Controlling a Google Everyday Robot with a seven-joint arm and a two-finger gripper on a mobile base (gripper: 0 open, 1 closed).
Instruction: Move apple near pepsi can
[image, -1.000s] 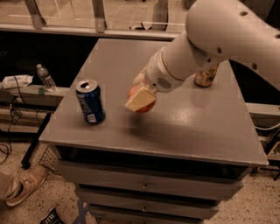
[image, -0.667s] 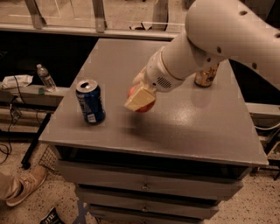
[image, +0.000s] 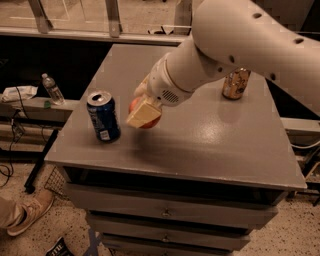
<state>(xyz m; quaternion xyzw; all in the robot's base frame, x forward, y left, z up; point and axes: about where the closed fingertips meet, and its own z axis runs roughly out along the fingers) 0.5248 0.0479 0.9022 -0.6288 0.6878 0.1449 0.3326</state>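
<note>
The apple will be released on the grey table, snug (image: 132, 123) against the pepsi can's side facing my arm.
The red-orange apple (image: 152, 121) is held in my gripper (image: 143, 116), which is shut on it low over the grey table (image: 210, 145), left of the middle. A cream finger pad (image: 140, 113) covers most of the apple's front. The dark blue pepsi can (image: 103, 116) stands upright near the table's left edge, a short gap to the left of the apple. My white arm reaches in from the upper right.
A gold-brown can (image: 235, 83) stands at the back right of the table. The table has drawers below its front edge. To the left of the table are a plastic bottle (image: 52, 89), cables and a person's shoe (image: 27, 212).
My gripper has moved left with the apple, closer to the pepsi can. The cans have not moved.
</note>
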